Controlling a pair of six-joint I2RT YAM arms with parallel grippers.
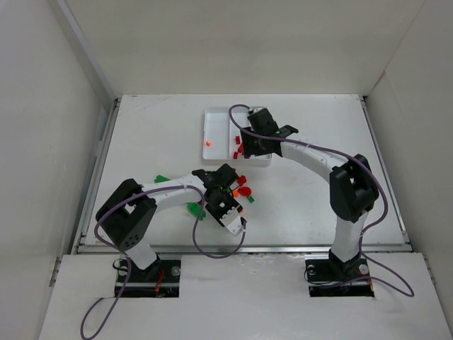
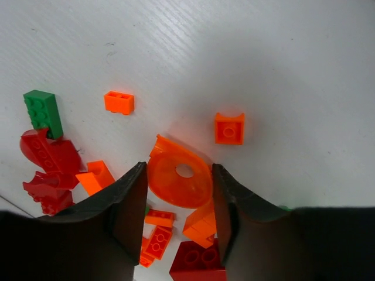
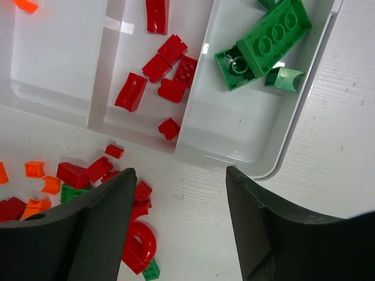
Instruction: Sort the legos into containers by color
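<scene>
I should use my left gripper to release the orange round lego in the container (image 1: 219, 153) beside the lone orange piece, close to the front edge of the tray.
In the left wrist view my left gripper (image 2: 179, 168) is down in the loose pile of legos. Its fingers press both sides of a flat orange round lego (image 2: 176, 182) with a hole. Around it lie small orange bricks (image 2: 119, 102), a green brick (image 2: 43, 111) and red pieces (image 2: 50, 155). My right gripper (image 3: 179, 172) is open with nothing in it, over bare table just before the white tray (image 3: 293, 134). Of the containers, the right one holds green legos (image 3: 269, 41), the middle one red legos (image 3: 158, 70), and the left one an orange piece (image 3: 26, 4).
From above, the tray (image 1: 216, 117) sits at the back centre, the pile (image 1: 244, 191) in front of it. Stray green bricks (image 1: 161, 178) lie just behind and in front of my left arm. A red ring (image 3: 137, 243) lies by my right gripper's left finger. Walls enclose the table.
</scene>
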